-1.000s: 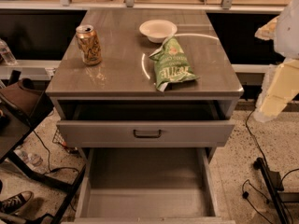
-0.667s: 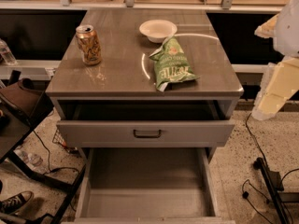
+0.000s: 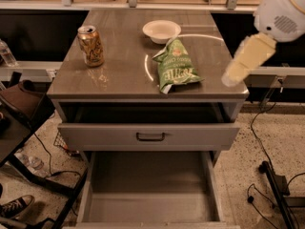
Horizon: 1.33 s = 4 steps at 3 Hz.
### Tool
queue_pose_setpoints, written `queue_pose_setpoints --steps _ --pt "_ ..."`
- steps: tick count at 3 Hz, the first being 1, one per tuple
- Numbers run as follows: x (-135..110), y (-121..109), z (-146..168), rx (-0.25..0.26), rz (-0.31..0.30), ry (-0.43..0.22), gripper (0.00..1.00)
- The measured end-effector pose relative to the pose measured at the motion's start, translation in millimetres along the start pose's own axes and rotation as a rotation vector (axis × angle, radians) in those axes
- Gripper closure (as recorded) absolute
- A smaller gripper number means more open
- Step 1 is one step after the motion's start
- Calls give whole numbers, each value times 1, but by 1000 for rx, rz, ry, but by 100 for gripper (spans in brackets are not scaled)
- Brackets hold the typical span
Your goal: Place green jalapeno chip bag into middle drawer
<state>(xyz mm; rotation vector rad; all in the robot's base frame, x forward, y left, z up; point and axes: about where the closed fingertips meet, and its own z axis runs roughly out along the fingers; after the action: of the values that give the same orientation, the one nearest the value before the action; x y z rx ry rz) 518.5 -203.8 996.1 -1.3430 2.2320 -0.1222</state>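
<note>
I need to next close my gripper on the green jalapeno chip bag's upper half (image 3: 174,56), just in front of the white bowl.
The green jalapeno chip bag (image 3: 176,66) lies flat on the brown cabinet top (image 3: 119,75), right of centre, near the front edge. The middle drawer (image 3: 147,185) is pulled far out at the bottom of the view and shows a bare grey floor. My gripper (image 3: 237,67) is the blurred cream-coloured end of the white arm. It hangs above the right front corner of the cabinet top, to the right of the bag and apart from it. It holds nothing that I can see.
A golden soda can (image 3: 91,46) stands at the left of the top. A white bowl (image 3: 161,30) sits behind the bag. The drawer with a dark loop handle (image 3: 150,136) is slightly open above the middle drawer. A dark chair (image 3: 19,109) stands at the left, and cables (image 3: 271,175) lie at the right.
My arm and gripper have moved left and back, from beside the cabinet's right edge to above its right front corner. The bag, can and drawers have not moved.
</note>
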Motion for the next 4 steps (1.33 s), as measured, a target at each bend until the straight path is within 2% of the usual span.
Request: queue_pose_setpoints --steps 1,2,4 --pt "-23 -37 31 4 196 -53 0" --pt "-47 -51 78 -66 450 -131 0" --pt "-47 -47 76 -53 446 -116 0"
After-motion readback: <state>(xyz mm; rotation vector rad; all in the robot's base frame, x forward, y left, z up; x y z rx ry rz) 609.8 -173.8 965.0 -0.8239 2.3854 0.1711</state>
